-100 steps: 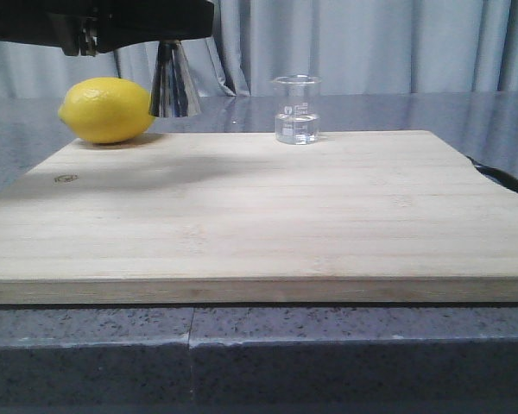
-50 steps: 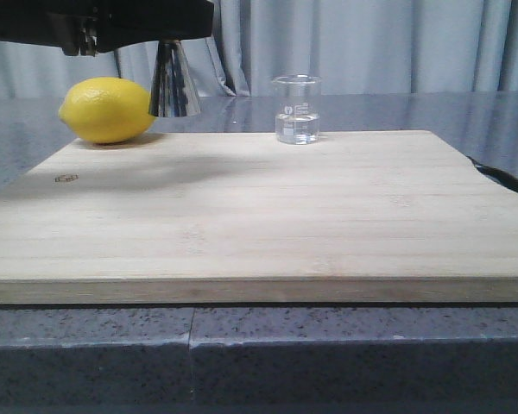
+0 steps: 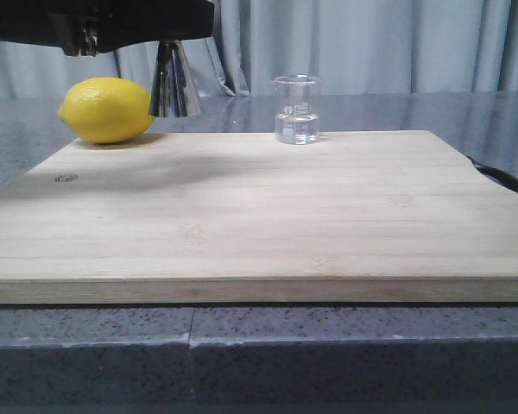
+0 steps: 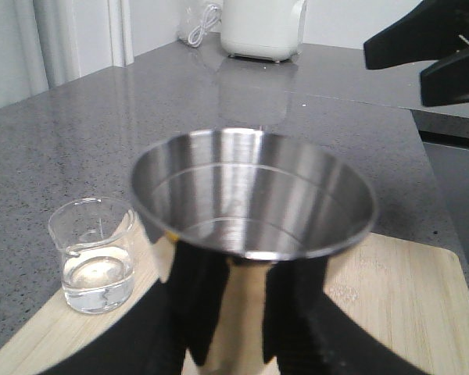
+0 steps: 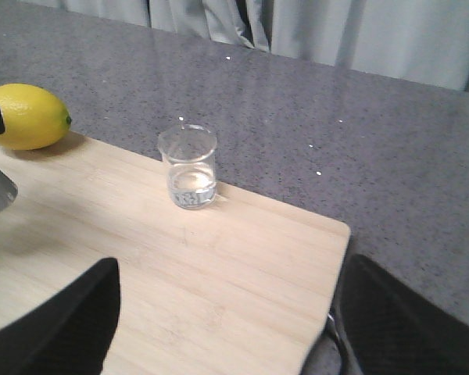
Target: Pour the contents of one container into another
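Next, I close my right gripper around the lower half (image 3: 297, 123) (image 5: 192, 183) of the clear glass beaker at the far edge of the board, well below the beaker's rim.
The steel jigger (image 4: 254, 195) hangs upright a little above the board's back left part, next to the lemon; only its lower cone (image 3: 174, 82) shows in the front view. My left gripper (image 4: 250, 320) is shut on its narrow waist, black fingers (image 4: 207, 305) on either side. The clear glass beaker (image 3: 296, 109) stands at the board's far edge with a little clear liquid in it, also seen as the beaker (image 5: 189, 166) in the right wrist view. My right gripper (image 5: 230, 328) is open over the board's right part, well short of the beaker, with nothing between its fingers.
A yellow lemon (image 3: 106, 109) lies at the back left of the wooden cutting board (image 3: 259, 224), which rests on a grey speckled counter (image 3: 259, 345). A dark loop (image 3: 501, 177) pokes out at the board's right edge. A white appliance (image 4: 263, 27) stands far off.
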